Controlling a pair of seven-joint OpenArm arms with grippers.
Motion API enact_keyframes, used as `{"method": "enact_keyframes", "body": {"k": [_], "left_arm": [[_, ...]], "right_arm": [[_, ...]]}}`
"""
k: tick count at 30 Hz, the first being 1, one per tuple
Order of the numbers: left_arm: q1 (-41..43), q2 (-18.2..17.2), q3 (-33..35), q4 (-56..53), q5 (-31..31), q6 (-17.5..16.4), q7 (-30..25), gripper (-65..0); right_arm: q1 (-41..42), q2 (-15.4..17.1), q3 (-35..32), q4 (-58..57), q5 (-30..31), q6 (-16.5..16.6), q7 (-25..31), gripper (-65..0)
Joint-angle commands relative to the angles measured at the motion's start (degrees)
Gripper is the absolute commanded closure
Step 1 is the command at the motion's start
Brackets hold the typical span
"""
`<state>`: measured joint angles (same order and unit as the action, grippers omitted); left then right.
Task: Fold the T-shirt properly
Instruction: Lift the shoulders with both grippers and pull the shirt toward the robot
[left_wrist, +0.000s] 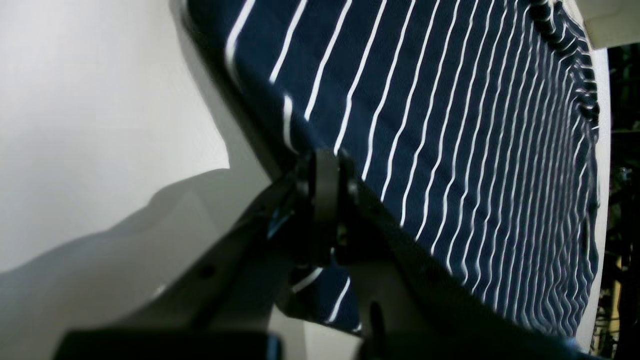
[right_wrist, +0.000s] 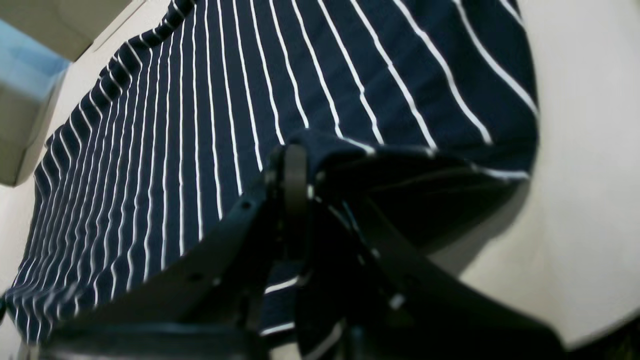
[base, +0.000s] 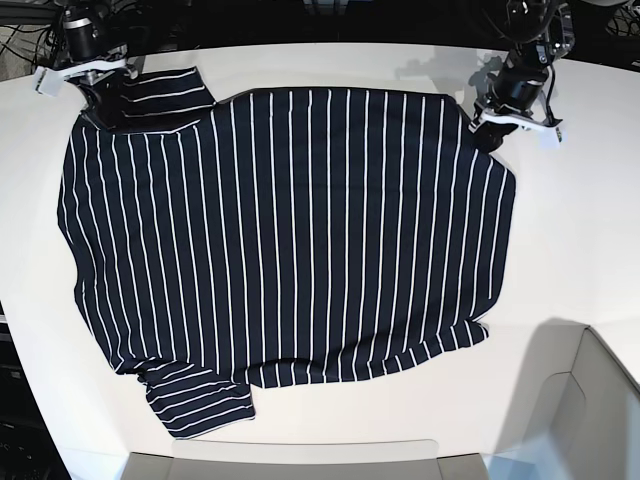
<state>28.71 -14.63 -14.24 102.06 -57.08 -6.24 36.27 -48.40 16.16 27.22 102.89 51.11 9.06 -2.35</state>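
My left gripper should release the held corner of the T-shirt on the striped cloth just inside the edge (base: 466, 238) that is nearest the grey box.
The T-shirt (base: 290, 240), dark navy with thin white stripes, lies spread flat on the white table (base: 580, 250). Its sleeves are at the far left (base: 165, 90) and the near left (base: 200, 400). My left gripper (base: 490, 128) is at the shirt's far right corner. In the left wrist view it (left_wrist: 325, 165) is shut on the shirt's edge (left_wrist: 450, 125). My right gripper (base: 100, 98) is at the far left corner by the sleeve. In the right wrist view it (right_wrist: 297, 165) is shut on a raised fold of the shirt (right_wrist: 200, 125).
A grey box (base: 570, 420) stands at the near right corner, and a grey tray edge (base: 300, 462) runs along the front. Cables and dark equipment lie behind the table's back edge.
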Motion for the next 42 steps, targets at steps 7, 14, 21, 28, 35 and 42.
{"method": "enact_keyframes", "body": {"k": [7, 14, 21, 28, 35, 42], "left_arm": [[-2.6, -0.4, -0.4, 1.0, -0.7, -0.4, -0.7, 0.0], [-7.0, -0.4, 0.3, 0.9, -0.7, 7.8, -0.7, 0.0], [-12.0, -0.4, 0.1, 0.5, -0.3, 8.0, 2.0, 0.0], [-19.2, -0.3, 0.3, -5.5, -0.3, 8.0, 4.4, 0.0], [-25.3, -0.5, 0.4, -11.6, -0.2, 8.0, 4.5, 0.0], [-32.2, -2.5, 1.2, -19.4, -0.2, 8.0, 4.6, 0.0]], "right_arm": [[2.6, 2.5, 2.0, 1.0, 0.5, 0.8, 1.4, 0.0], [10.7, 4.0, 8.2, 0.9, 0.5, 0.8, -13.3, 0.0], [21.6, 4.7, 14.5, 0.9, -1.7, 0.8, -28.3, 0.0], [32.8, 4.5, 14.5, 0.7, -11.7, 0.9, -37.5, 0.0], [40.9, 4.5, 10.9, -2.4, -18.6, 5.0, -41.7, 0.0], [46.6, 4.0, 5.3, -7.3, -25.9, 5.5, -41.7, 0.0]]}}
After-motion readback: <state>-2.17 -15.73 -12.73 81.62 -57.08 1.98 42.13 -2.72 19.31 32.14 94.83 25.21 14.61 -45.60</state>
